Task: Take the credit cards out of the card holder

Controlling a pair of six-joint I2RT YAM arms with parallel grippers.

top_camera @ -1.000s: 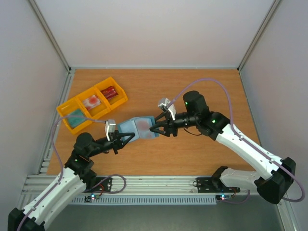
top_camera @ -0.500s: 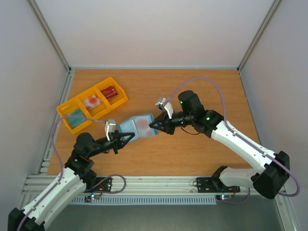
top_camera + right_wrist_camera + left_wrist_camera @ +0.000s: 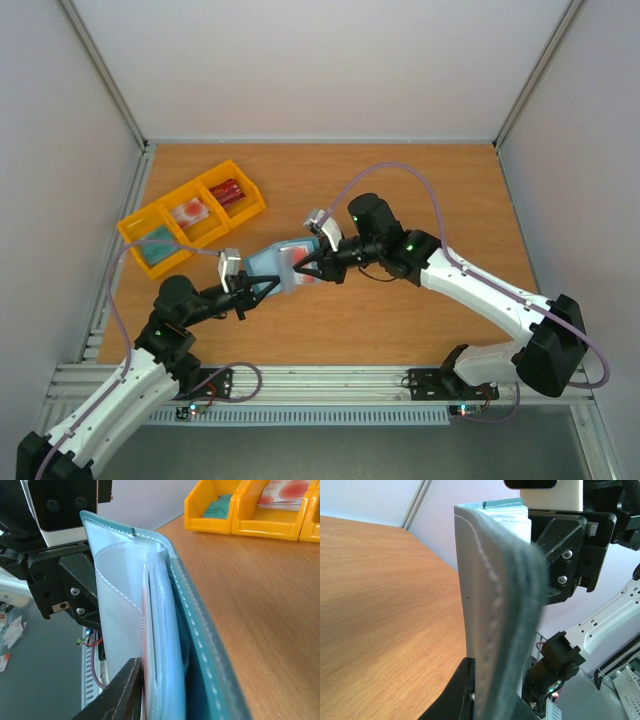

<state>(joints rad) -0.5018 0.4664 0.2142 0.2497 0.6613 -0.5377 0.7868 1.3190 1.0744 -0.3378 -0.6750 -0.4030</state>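
Observation:
The left gripper, shut on the card holder's edge short of the pinkish-red card, should open, then grip the card's side [image 3: 294, 258].
The slate-blue card holder [image 3: 266, 262] is held open and on edge well above the table between both grippers. My left gripper [image 3: 262, 288] is shut on its near-left edge; in the left wrist view the card holder [image 3: 495, 605] stands edge-on between the jaws, with one finger [image 3: 462, 690] showing. My right gripper [image 3: 305, 270] is on its right half. In the right wrist view one finger [image 3: 122, 692] presses the clear pocket beside the thin edge of the pinkish-red card [image 3: 145, 630]; the other finger is hidden behind the card holder [image 3: 200, 630]. A teal card [image 3: 160, 243] lies in the tray.
A yellow three-compartment tray [image 3: 130, 228] stands at the back left, holding the teal card, a pink-and-white item [image 3: 190, 212] and a red item [image 3: 228, 192]. It also shows in the right wrist view [image 3: 235, 525]. White walls enclose the wooden table [image 3: 420, 190].
My right gripper has moved left from the card holder's right edge onto its right half, and its jaws have narrowed. The left gripper has held still.

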